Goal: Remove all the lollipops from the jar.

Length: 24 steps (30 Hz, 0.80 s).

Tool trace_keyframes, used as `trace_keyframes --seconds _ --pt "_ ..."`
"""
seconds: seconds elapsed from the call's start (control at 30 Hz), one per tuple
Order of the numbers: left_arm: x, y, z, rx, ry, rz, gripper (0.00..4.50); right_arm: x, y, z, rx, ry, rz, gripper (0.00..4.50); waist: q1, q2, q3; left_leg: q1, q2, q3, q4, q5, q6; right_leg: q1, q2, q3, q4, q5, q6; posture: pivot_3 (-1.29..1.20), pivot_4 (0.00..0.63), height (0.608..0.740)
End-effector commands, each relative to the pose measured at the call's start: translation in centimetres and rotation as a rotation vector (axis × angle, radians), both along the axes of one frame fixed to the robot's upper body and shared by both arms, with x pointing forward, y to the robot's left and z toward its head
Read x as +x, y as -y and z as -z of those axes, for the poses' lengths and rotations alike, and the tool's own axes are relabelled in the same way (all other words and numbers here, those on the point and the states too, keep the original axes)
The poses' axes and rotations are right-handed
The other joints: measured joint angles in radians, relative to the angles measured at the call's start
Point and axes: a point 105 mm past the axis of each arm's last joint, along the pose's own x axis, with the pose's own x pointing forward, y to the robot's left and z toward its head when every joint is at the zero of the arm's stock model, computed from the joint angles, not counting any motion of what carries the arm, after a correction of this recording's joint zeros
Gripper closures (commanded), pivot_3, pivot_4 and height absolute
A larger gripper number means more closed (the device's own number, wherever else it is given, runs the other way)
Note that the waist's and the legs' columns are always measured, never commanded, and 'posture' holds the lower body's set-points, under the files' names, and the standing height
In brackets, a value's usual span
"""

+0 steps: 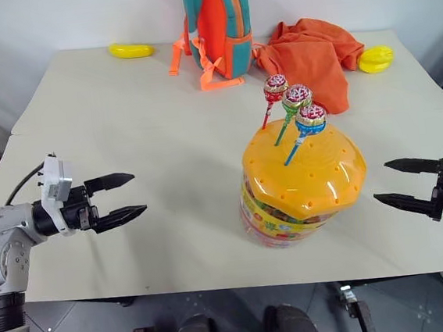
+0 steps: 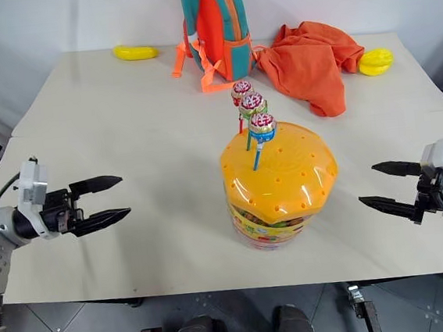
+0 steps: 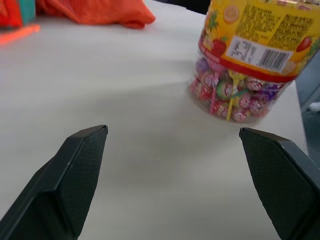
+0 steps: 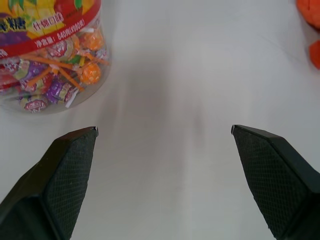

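My left gripper moves to the red lollipop next and closes on the upper part of its red stick (image 1: 268,112), below the candy.
The jar (image 1: 303,197), a squat clear tub with a domed orange lid full of small holes, stands near the table's front edge, right of centre. Three lollipops stick up from the lid: one on a red stick (image 1: 274,89), one on a green stick (image 1: 296,97), one on a blue stick (image 1: 310,120). More wrapped candies show through the jar's wall (image 3: 230,95). My left gripper (image 1: 122,197) is open, level, well to the jar's left. On the other side of the jar my right gripper (image 1: 396,182) is open too, and nothing is between either gripper's fingers.
An orange cloth (image 1: 312,51) lies behind the jar. A teal-and-orange backpack (image 1: 220,25) stands at the back centre. Two yellow objects sit at the back, one left (image 1: 130,50) and one right (image 1: 376,58). The table (image 1: 139,127) ends just in front of the jar.
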Motion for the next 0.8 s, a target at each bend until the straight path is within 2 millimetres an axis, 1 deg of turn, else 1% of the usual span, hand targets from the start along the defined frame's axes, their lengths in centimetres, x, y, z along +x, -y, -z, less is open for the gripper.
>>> trace_keyframes --seconds 0.03,0.07,0.1,0.2,0.27,0.4,0.5,0.57,0.67,0.8 --pt "0.1 0.6 -3.1 0.055 0.105 0.041 0.0 -0.3 0.3 -2.3 -0.001 0.066 -0.009 0.01 0.003 0.0 0.0 0.0 0.0 0.0 0.0 0.0 0.0 0.0 0.0 0.0 0.0 0.0 0.0 0.0 0.15 0.74" --pt "0.2 0.8 -3.6 0.062 0.122 0.05 0.0 -0.3 0.3 -2.5 -0.001 0.069 -0.012 0.01 0.003 0.0 0.0 0.0 0.0 0.0 0.0 0.0 0.0 0.0 0.0 0.0 0.0 0.0 0.0 0.0 0.15 0.74" --pt "0.5 1.0 -4.5 0.067 0.151 0.044 0.0 -0.3 0.2 -2.7 0.001 0.075 -0.016 0.01 0.003 0.0 0.0 0.0 0.0 0.0 0.001 0.0 0.0 0.0 0.0 0.0 0.0 0.0 0.0 0.0 0.15 0.74" --pt "1.0 2.4 -7.2 0.069 0.219 0.094 0.0 -0.6 -0.1 -3.3 0.001 0.086 -0.038 0.01 0.003 0.0 0.0 0.0 0.0 0.0 0.001 0.0 0.0 0.0 0.0 0.0 0.0 0.0 0.0 0.0 0.15 0.74" --pt "1.2 3.3 -8.2 0.064 0.251 0.126 0.0 -0.7 -0.3 -3.6 0.001 0.091 -0.049 0.01 0.002 0.0 0.0 0.0 0.0 0.0 0.001 0.0 0.0 0.0 0.0 0.0 0.0 0.0 0.0 0.0 0.15 0.74" --pt "1.8 7.2 -10.8 0.001 0.301 0.266 0.0 -1.3 -1.8 -4.6 0.031 0.119 -0.118 0.01 0.004 0.0 0.0 0.0 0.0 0.0 0.001 0.0 0.0 0.0 0.001 0.0 0.0 0.0 0.0 0.0 0.15 0.74" --pt "1.8 9.7 -11.6 -0.028 0.303 0.367 0.0 -1.7 -3.0 -5.6 0.052 0.146 -0.156 0.01 0.004 0.0 0.0 -0.001 0.0 -0.001 0.003 0.0 0.0 0.001 0.001 -0.001 0.0 0.0 0.0 0.0 0.15 0.74" --pt "1.6 11.2 -12.0 -0.046 0.288 0.437 0.0 -2.4 -3.5 -6.3 0.061 0.16 -0.179 0.01 0.004 0.0 0.0 -0.001 0.0 -0.001 0.004 0.0 0.0 0.001 0.001 -0.001 0.0 0.0 0.0 0.0 0.15 0.74" --pt "1.5 12.7 -12.3 -0.064 0.28 0.512 0.0 -2.9 -3.5 -6.8 0.06 0.171 -0.165 0.01 0.003 0.0 0.0 -0.002 0.0 -0.002 0.004 0.0 0.0 0.0 0.002 -0.001 0.0 0.0 0.0 0.0 0.15 0.74" --pt "2.6 15.0 -12.0 -0.061 0.269 0.546 0.0 -3.1 -3.2 -7.0 0.078 0.201 -0.12 0.01 0.007 0.0 0.0 -0.002 0.0 -0.003 0.005 0.0 0.0 0.001 0.002 -0.001 0.0 0.0 0.0 0.0 0.15 0.74"
